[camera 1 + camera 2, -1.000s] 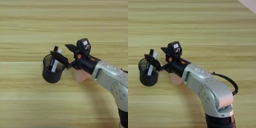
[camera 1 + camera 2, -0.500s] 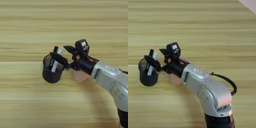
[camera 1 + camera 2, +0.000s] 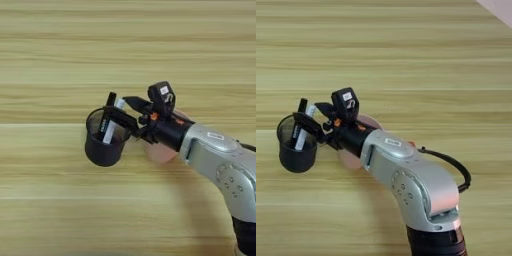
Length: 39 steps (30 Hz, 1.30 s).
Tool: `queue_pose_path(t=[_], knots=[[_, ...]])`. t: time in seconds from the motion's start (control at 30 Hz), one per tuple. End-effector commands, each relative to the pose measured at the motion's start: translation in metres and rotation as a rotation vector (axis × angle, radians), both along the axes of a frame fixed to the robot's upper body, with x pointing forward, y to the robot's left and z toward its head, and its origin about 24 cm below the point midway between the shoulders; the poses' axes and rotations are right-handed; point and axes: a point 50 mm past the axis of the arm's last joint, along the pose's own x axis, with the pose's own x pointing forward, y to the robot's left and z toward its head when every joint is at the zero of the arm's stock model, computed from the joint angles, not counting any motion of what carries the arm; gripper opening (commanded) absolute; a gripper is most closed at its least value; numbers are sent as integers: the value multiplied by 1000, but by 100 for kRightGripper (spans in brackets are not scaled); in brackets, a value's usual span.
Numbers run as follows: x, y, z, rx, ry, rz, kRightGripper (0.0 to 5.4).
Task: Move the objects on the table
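Note:
Next, I close my right gripper, as its open finger lies across the leaning white marker at the opening of the mesh cup, and take the marker by its upper end (image 3: 120, 103).
A black mesh cup (image 3: 104, 144) stands on the table (image 3: 50, 50) left of centre. Two markers lean inside it: a slim black marker (image 3: 108, 106) and a slim white marker (image 3: 111, 131) with its upper end poking over the rim. My right gripper (image 3: 116, 104) hovers over the cup's right rim, open. One black finger (image 3: 136, 103) sits behind the cup and the other lies across its mouth. The white marker's top shows between the fingers. The red block is out of view.
A pink plastic cup (image 3: 159, 153) sits just right of the mesh cup, mostly covered by my wrist. The silver forearm (image 3: 406, 175) comes in from the bottom right. Bare wood stretches all around.
My gripper has crept slightly to the left over the mesh cup. The cup and the markers in it have stayed where they were.

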Motion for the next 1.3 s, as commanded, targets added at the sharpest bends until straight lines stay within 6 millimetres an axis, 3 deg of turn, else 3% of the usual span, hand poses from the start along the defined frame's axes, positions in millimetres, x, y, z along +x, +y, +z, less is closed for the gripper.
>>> queue_pose_path(t=[0.03, 0.37, 0.43, 1.3], knots=[[9, -1, 17, -10, -110, -12, 408], [12, -2, 11, -15, -96, -19, 535], [12, -2, 12, -14, -98, -17, 538], [11, 2, 7, -10, -73, 0, 265]])
